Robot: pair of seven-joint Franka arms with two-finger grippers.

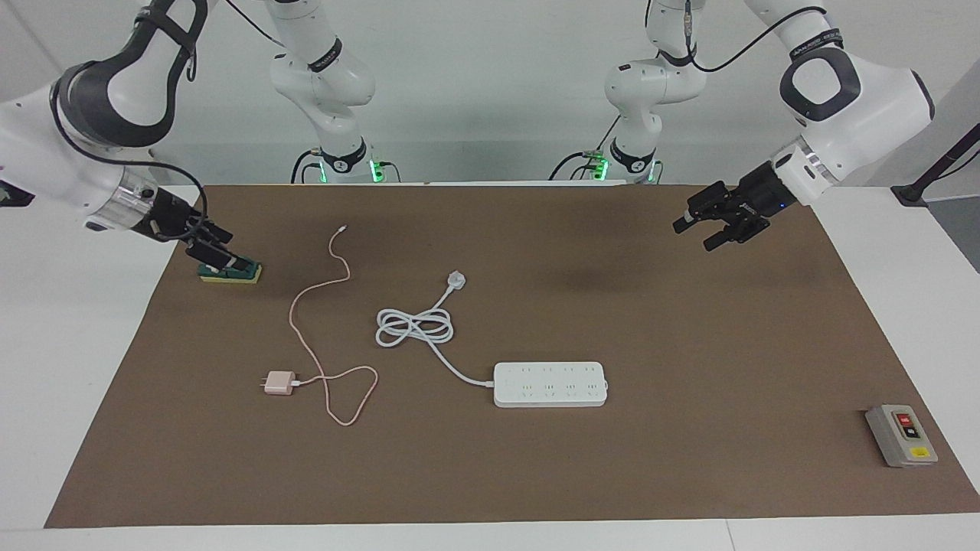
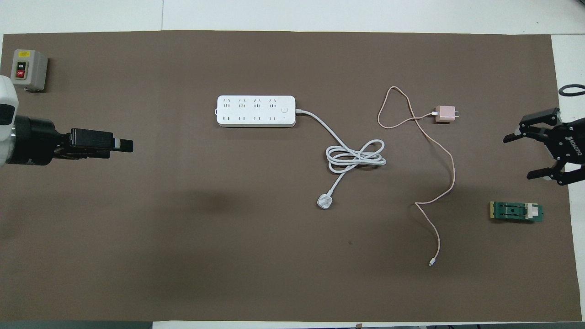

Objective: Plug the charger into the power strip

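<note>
My right gripper will grip the body of the pale-pink charger (image 2: 446, 113), between its metal prongs and its thin pink cable.
The pale-pink charger (image 1: 279, 383) (image 2: 444, 114) lies flat on the brown mat, its thin pink cable (image 1: 294, 314) (image 2: 452, 169) trailing toward the robots. The white power strip (image 1: 550, 383) (image 2: 256, 111) lies flat mid-table, sockets up, beside the charger toward the left arm's end. My right gripper (image 1: 218, 256) (image 2: 525, 156) is open and empty, raised over the mat's edge at the right arm's end, near a green block. My left gripper (image 1: 697, 234) (image 2: 128, 145) is open and empty, raised over the mat at the left arm's end. Neither touches the charger or the strip.
The strip's thick white cord (image 1: 413, 327) (image 2: 356, 157) is coiled between strip and charger cable, ending in a white plug (image 1: 457, 279) (image 2: 325, 201). A green block (image 1: 237, 273) (image 2: 516, 211) lies near the right gripper. A grey button box (image 1: 901, 435) (image 2: 28, 69) sits at the left arm's end.
</note>
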